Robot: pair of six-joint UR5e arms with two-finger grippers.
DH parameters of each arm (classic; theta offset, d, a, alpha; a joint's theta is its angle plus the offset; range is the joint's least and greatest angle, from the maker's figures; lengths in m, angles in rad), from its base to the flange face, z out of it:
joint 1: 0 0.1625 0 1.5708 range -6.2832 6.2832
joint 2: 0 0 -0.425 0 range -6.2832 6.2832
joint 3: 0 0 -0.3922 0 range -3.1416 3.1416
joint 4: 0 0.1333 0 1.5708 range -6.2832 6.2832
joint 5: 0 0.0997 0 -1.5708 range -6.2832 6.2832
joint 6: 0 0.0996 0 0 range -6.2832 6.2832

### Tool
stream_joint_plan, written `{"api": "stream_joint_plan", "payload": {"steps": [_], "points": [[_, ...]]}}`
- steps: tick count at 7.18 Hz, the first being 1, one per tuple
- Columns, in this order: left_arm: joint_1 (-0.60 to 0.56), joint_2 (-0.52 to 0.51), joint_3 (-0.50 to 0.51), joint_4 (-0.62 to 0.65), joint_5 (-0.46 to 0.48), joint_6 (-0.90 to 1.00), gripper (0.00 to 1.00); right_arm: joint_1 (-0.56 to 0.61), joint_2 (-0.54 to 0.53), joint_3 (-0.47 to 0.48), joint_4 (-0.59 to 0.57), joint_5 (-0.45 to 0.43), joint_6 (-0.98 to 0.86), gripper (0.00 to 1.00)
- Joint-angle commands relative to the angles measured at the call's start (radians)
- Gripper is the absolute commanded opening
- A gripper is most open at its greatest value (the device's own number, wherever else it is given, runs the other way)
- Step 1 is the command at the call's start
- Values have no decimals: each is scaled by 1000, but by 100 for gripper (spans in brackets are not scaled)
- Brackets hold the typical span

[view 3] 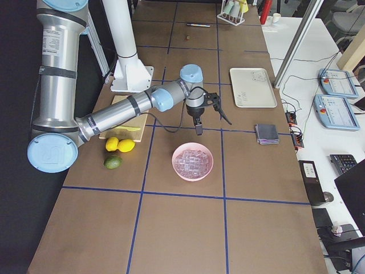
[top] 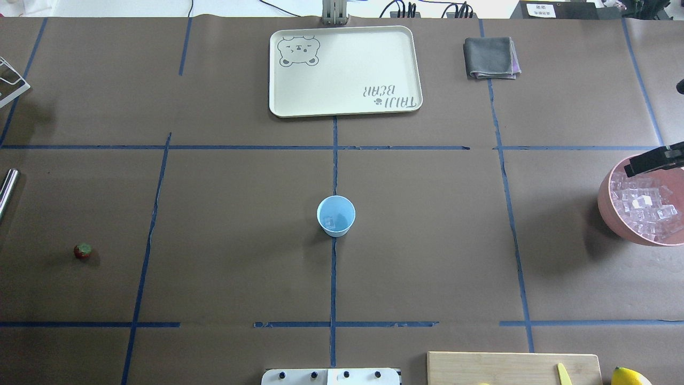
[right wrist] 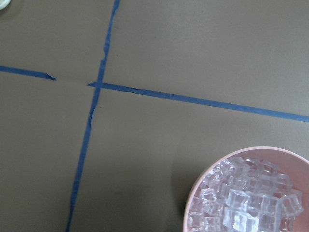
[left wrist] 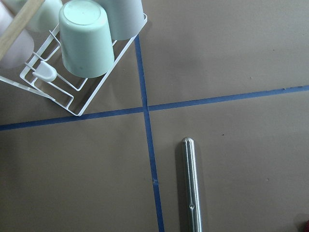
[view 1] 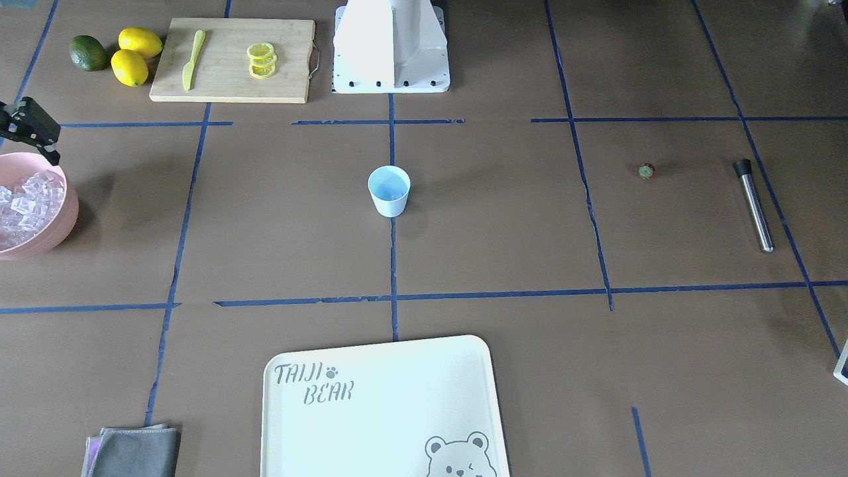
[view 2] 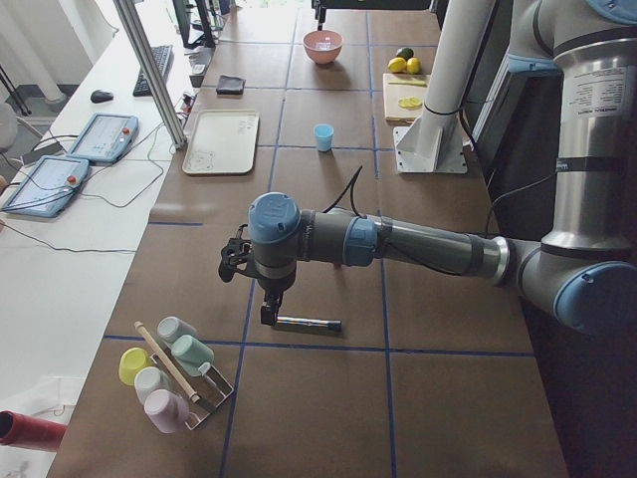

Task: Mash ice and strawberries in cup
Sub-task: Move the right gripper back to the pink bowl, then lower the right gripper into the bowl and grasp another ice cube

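Note:
An ice cube (view 1: 7,195) near the middle of the heap in the pink bowl is next for my right gripper to reach down to and close on.
The pale blue cup (view 1: 389,191) stands upright at the table's centre, also in the overhead view (top: 335,215); a faint glassy shape lies at its bottom. The ice (top: 644,206) fills a pink bowl (view 1: 66,218). The tiny strawberry (view 1: 646,171) lies alone on the table. My right gripper (view 3: 210,124) hovers over the bowl's rim with its fingers spread and empty; one finger (top: 653,161) shows in the overhead view. My left gripper (view 2: 254,291) hangs over a steel muddler (left wrist: 191,183); I cannot tell if it is open or shut.
A cream bear tray (top: 344,107) and a grey cloth (top: 490,58) lie across from the robot. A cutting board (view 1: 232,83) carries lemon slices and a yellow knife, with lemons and a lime (view 1: 88,53) beside it. A wire rack of cups (left wrist: 82,53) stands near the muddler.

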Motion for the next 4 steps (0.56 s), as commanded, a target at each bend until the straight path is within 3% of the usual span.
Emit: {"api": "stream_joint_plan", "payload": {"steps": [1, 4], "points": [[0, 4, -7, 0, 0, -2, 100, 17, -55, -68, 67, 21, -43, 98], [0, 4, -8, 0, 0, -2, 100, 15, -57, -132, 61, 19, -53, 86]]}}
